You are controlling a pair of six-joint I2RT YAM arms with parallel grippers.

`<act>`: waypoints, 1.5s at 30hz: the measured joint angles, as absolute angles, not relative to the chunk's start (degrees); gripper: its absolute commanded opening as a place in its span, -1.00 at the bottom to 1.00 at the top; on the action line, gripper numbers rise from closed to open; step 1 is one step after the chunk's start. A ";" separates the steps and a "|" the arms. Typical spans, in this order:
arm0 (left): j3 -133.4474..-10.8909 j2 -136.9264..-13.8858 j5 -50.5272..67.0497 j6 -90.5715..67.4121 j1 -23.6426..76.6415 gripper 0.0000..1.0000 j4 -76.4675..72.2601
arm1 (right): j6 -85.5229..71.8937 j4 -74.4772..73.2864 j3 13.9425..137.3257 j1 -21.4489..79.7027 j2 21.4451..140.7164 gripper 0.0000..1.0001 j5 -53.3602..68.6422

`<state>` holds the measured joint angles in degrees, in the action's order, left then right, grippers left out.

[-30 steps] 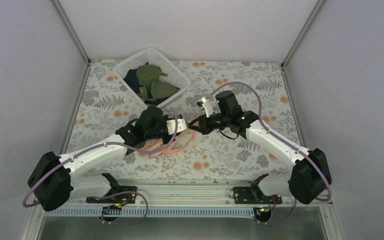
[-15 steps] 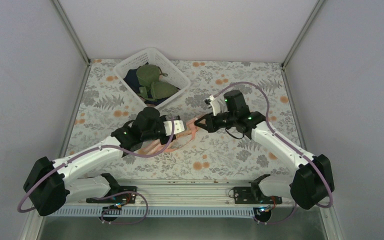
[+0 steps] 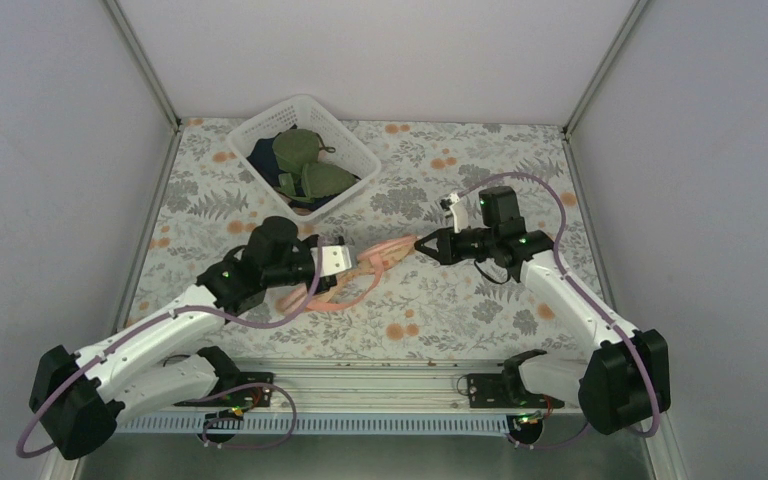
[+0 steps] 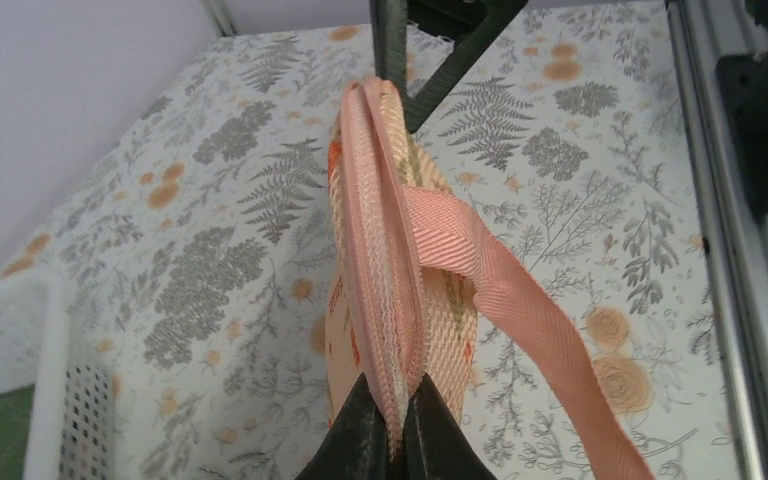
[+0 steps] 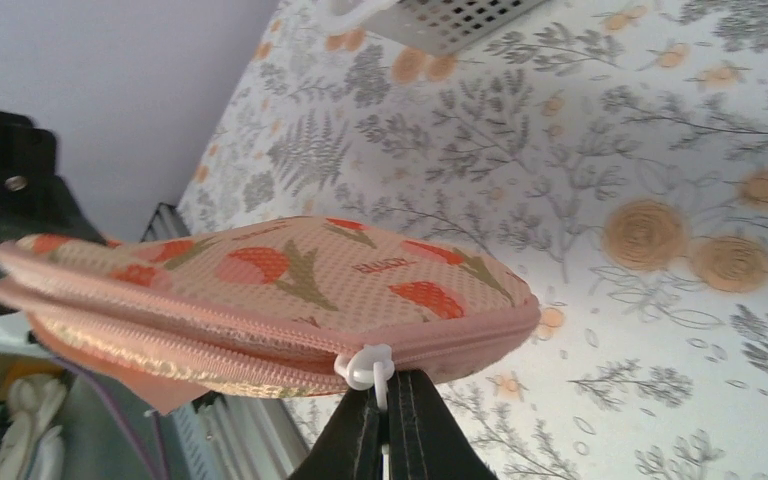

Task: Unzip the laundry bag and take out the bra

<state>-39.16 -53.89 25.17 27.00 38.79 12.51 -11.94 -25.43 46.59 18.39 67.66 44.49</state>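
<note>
The zipper is still closed past the white zipper pull, and my left gripper holds it far behind. It should first take a new hold of the zipper edge [image 5: 295, 345] beside my right gripper.
The peach-pink laundry bag [image 3: 380, 256] with orange-red flowers hangs stretched between my two grippers above the table. My left gripper [image 3: 345, 259] is shut on the bag's zipper edge [image 4: 400, 300]; a pink webbing strap [image 4: 530, 320] hangs from it. My right gripper [image 3: 422, 243] is shut on the white zipper pull [image 5: 368, 368] at the bag's [image 5: 290, 290] other end. The zipper is parted to the left of the pull and closed to its right. The bra is hidden inside the bag.
A white lattice basket [image 3: 260, 125] with olive-green bras [image 3: 305, 165] stands at the back left; its corner shows in the left wrist view [image 4: 30, 330]. The floral tablecloth [image 3: 480, 300] covers the table. Metal rails run along the near edge [image 3: 390, 375].
My right gripper has moved right with the zipper pull. My left arm has drawn back to the left with the bag's edge. The bag is stretched longer between them.
</note>
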 measured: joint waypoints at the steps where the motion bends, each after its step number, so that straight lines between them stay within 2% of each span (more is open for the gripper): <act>1: -38.79 -53.54 26.30 25.89 37.82 -0.95 12.51 | -11.90 -25.23 46.46 18.37 67.66 -0.93 45.32; 7: -34.68 -52.38 31.14 23.11 34.26 -0.95 12.53 | -12.14 -23.75 44.18 19.97 67.66 -0.93 47.94; 10: -33.52 -52.53 30.13 24.23 33.67 -0.59 12.86 | -13.67 -22.09 42.37 23.07 67.66 -0.93 47.22; 14: -33.47 -53.12 29.28 27.97 33.23 0.07 15.49 | -17.02 -18.22 41.34 27.18 67.72 -0.93 46.06; 20: -36.12 -55.44 32.08 32.27 35.48 0.73 23.33 | -21.34 -12.27 41.60 31.62 68.47 -0.93 45.52; 22: -38.33 -56.34 33.82 33.12 36.64 0.83 25.87 | -22.33 -11.49 41.95 32.80 68.97 -0.93 45.43; 27: -43.09 -57.76 35.20 28.69 40.18 0.86 27.35 | -25.08 -10.52 42.89 34.15 69.12 -0.93 44.84; 32: -44.71 -60.62 32.49 18.06 43.27 0.82 22.74 | -28.03 -8.82 43.66 34.98 69.12 -0.93 43.48; 34: -44.91 -61.91 29.87 14.92 44.84 0.68 21.21 | -28.97 -8.32 43.77 35.48 69.12 -0.93 42.94; 36: -45.04 -62.87 27.14 12.73 45.78 0.46 20.10 | -29.56 -7.94 43.79 36.01 69.25 -0.93 42.63; 40: -46.00 -64.31 21.61 11.40 46.48 -0.36 18.09 | -30.09 -7.44 43.79 36.88 69.82 -0.93 42.33; 43: -46.28 -64.60 19.40 11.33 46.68 -0.90 17.74 | -30.06 -7.33 43.83 37.12 69.82 -0.93 42.09; 45: -46.28 -64.51 18.52 11.64 46.70 -0.95 17.87 | -29.85 -8.01 43.97 37.10 69.82 -0.93 41.47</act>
<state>-46.28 -64.51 18.52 11.64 46.70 17.87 -29.85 -8.01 43.97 37.10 69.82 41.47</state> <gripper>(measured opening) 0.088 0.039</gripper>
